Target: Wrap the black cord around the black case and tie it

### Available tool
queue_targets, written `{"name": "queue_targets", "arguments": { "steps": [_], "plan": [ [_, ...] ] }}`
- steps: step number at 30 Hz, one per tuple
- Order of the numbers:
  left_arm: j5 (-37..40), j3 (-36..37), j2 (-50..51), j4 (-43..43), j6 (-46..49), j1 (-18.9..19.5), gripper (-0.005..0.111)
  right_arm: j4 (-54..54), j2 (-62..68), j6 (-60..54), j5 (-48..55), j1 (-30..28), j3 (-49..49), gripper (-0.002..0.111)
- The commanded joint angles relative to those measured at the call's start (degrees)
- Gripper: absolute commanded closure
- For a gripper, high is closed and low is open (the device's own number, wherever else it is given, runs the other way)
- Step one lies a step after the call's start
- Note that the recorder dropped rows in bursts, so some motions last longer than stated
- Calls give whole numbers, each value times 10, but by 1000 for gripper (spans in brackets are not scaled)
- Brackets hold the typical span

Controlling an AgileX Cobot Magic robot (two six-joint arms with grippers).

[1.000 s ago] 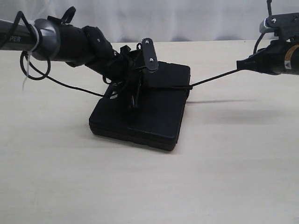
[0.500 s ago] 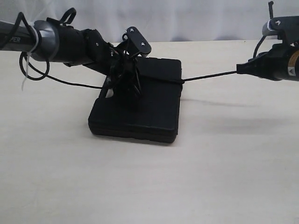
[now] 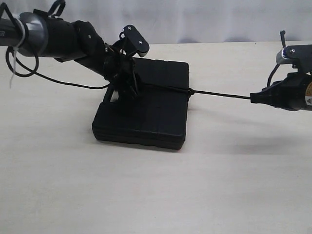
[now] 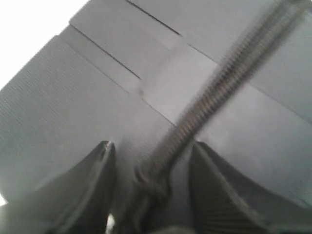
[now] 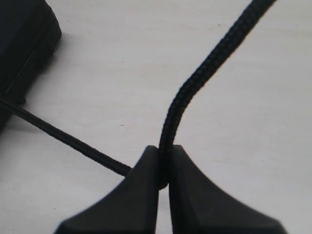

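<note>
The knot is at the edge of the case, far from the open fingertips of my left gripper, so my left gripper will move over and pinch the cord (image 3: 181, 89) next to the knot.
The black case (image 3: 156, 114) lies flat on the table, and the black cord (image 3: 219, 94) crosses its top. From a knot at the case's right edge (image 3: 190, 91) the cord stretches taut to my right gripper (image 3: 253, 97). In the right wrist view that gripper (image 5: 163, 152) is shut on the cord (image 5: 195, 83), with the case's corner (image 5: 22, 41) off to one side. My left gripper (image 3: 130, 84) hovers low over the left part of the case. Its jaws (image 4: 152, 152) stand apart above the case lid (image 4: 73, 102), and the blurred cord (image 4: 214, 92) runs loose between them.
The left arm's own thin black cable (image 3: 63, 82) droops beside the case, with a white zip tie (image 3: 11, 73) near the arm. A pale wall (image 3: 195, 19) rises behind the beige table (image 3: 156, 195).
My left gripper has opened, let go of the cord and drawn back to the left. The right gripper has moved down and right, pulling the cord straight. The case has turned slightly.
</note>
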Motion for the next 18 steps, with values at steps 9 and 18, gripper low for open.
{"name": "queue_targets", "arguments": {
  "steps": [9,18],
  "plan": [
    [-51,2,-24,-172,66,1,61,17,-6,-11,9,-7,1,104],
    [-30,2,19,-176,190,-30,107,17,-6,-11,-12,-7,1,104]
  ]
}}
